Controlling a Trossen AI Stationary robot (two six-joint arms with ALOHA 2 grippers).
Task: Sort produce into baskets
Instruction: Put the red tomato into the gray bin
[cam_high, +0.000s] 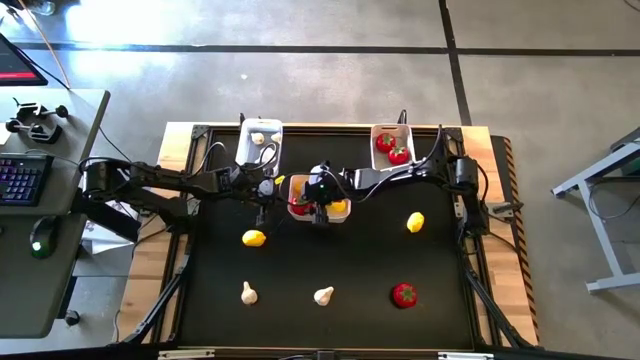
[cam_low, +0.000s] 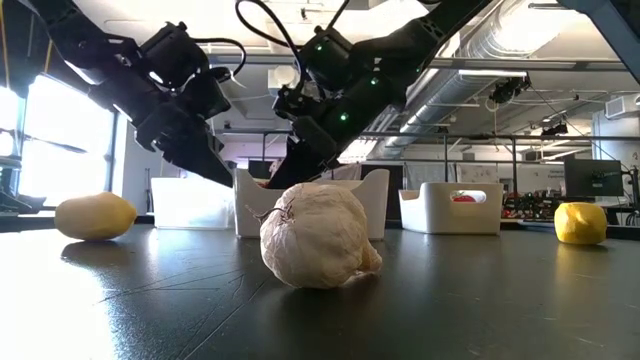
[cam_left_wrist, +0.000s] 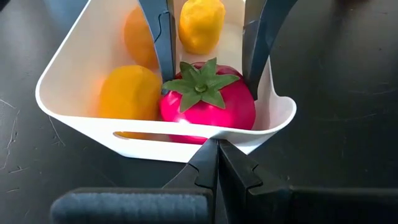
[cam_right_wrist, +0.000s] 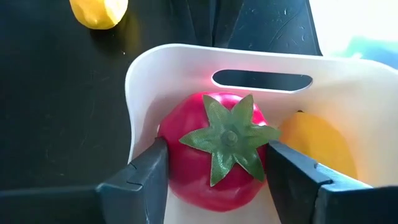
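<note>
Next, I let go of the red fruit with my right gripper beside the other red fruits, in their basket's near inner corner (cam_high: 381, 160).
A white basket (cam_high: 296, 180) stands mid-table with a red fruit (cam_right_wrist: 217, 149), two oranges and a yellow lemon (cam_left_wrist: 127, 93) in it. My right gripper (cam_right_wrist: 217, 165) reaches into that basket and is shut on the red fruit. My left gripper (cam_left_wrist: 217, 152), shut, stands outside the basket at its left end wall (cam_left_wrist: 155, 134). Another basket (cam_high: 258, 140) at the far left holds garlic, and one (cam_high: 392, 145) at the far right holds two red fruits. Two lemons (cam_high: 254, 238) (cam_high: 415, 222), two garlic bulbs (cam_high: 248, 293) (cam_high: 323, 295) and a red fruit (cam_high: 404, 295) lie loose on the black mat. My left gripper's shut fingertips (cam_left_wrist: 208, 155) meet the outer face of the basket's end wall, below its handle slot (cam_left_wrist: 155, 135), slanting down from the table's left. My right gripper pinches the red fruit's two sides (cam_right_wrist: 171, 155) between its fingers, slanting down from the table's right. The fruit sits in the basket, green top up, next to a lemon.
The large garlic bulb (cam_low: 318, 235) lies close to the low camera, with lemons (cam_low: 95, 215) (cam_low: 580, 222) to either side. Open black mat lies between the loose pieces toward the near edge. A desk with a keyboard (cam_high: 20, 180) stands left of the table.
</note>
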